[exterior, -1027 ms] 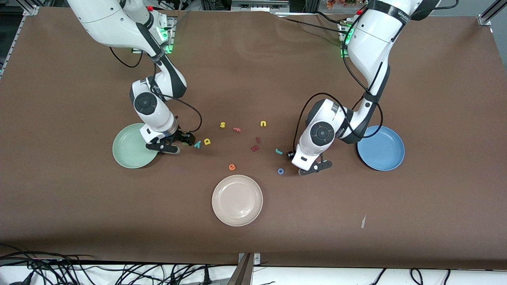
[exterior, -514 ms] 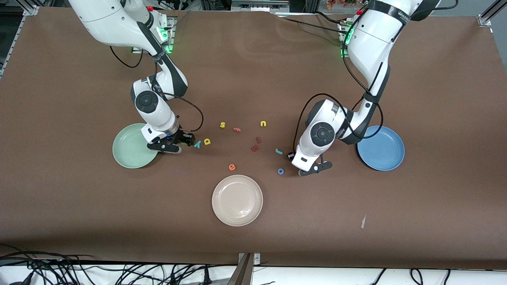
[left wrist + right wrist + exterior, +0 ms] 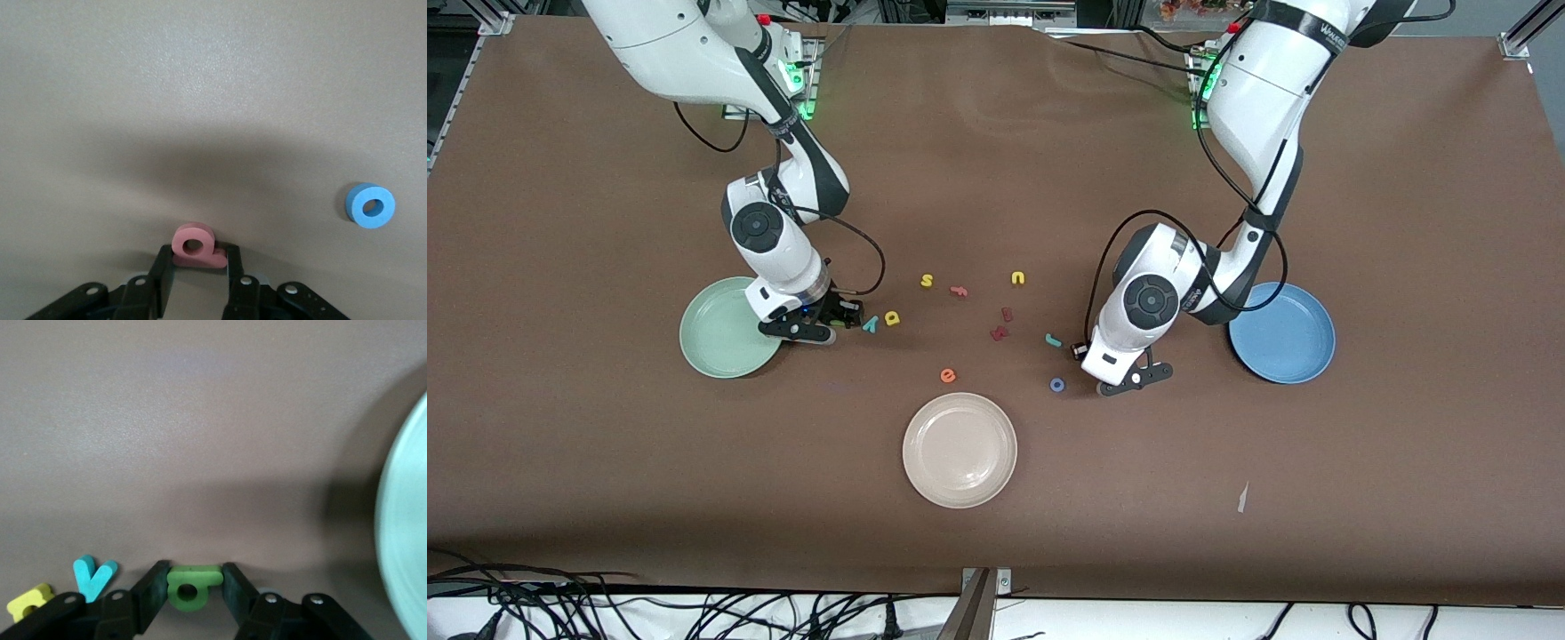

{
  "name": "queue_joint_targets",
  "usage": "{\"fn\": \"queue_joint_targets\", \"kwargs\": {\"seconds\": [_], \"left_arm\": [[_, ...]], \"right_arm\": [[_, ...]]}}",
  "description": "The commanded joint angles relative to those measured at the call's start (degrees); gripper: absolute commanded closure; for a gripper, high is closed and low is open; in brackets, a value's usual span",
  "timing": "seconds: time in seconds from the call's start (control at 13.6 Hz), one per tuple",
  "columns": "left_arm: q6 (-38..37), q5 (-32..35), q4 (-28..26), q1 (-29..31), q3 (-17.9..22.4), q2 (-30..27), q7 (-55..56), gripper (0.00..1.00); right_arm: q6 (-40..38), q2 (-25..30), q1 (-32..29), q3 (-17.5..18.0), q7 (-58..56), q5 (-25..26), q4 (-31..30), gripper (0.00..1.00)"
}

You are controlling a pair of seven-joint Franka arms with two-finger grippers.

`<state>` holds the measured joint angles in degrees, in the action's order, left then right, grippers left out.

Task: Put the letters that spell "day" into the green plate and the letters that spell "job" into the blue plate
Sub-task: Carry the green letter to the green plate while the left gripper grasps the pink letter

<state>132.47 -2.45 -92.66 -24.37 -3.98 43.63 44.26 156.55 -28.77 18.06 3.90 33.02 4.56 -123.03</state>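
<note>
My left gripper needs to let go of the salmon-pink "b" on the blue plate's inner bottom (image 3: pixel 1303 314), on the other side of the blue plate's middle from the cream-white plate.
My left gripper (image 3: pixel 197 251) is down at the table, shut on the salmon-pink "b" (image 3: pixel 208 241). The blue ring "o" (image 3: pixel 370 205) lies apart from it. From the front, this gripper (image 3: pixel 1083 349) stands between the teal "j" (image 3: pixel 1053 340) and the blue plate (image 3: pixel 1282 333), hiding the "b". My right gripper (image 3: pixel 193 581) is shut on the green "a" (image 3: pixel 194 576), with the teal "y" (image 3: pixel 93 577) and yellow "d" (image 3: pixel 28 603) beside it. It (image 3: pixel 847 316) sits by the green plate (image 3: pixel 720 333).
A cream-white plate (image 3: pixel 959 450) lies nearest the front camera. Between the arms lie an orange "e" (image 3: pixel 948 375), a yellow "s" (image 3: pixel 927 281), a yellow "u" (image 3: pixel 1018 278), a small pink letter (image 3: pixel 959 290) and two dark red letters (image 3: pixel 1000 333).
Both grippers have closed their fingers onto their letters. Neither arm has shifted much, and the loose letters lie where they were.
</note>
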Motion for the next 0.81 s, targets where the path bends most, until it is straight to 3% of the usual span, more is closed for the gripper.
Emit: {"fn": "queue_joint_targets", "kwargs": {"seconds": [0.0,0.15,0.44,0.73], "left_arm": [[-0.5,1.0,1.9,-0.1,0.6,1.6,0.5,0.72],[-0.5,1.0,1.9,-0.1,0.6,1.6,0.5,0.73],[-0.6,1.0,1.9,0.1,0.7,1.1,0.4,0.75],[-1.6,1.0,1.9,0.5,0.8,0.8,0.2,0.76]], "right_arm": [[1.1,-0.6,0.1,-0.3,0.2,0.7,-1.0,0.69],[1.1,-0.6,0.0,-0.3,0.1,0.7,-1.0,0.76],[0.3,0.5,-0.2,-0.4,-1.9,0.7,-0.5,0.76],[-11.0,3.7,-0.5,-3.1,-7.6,0.6,3.2,0.76]]}}
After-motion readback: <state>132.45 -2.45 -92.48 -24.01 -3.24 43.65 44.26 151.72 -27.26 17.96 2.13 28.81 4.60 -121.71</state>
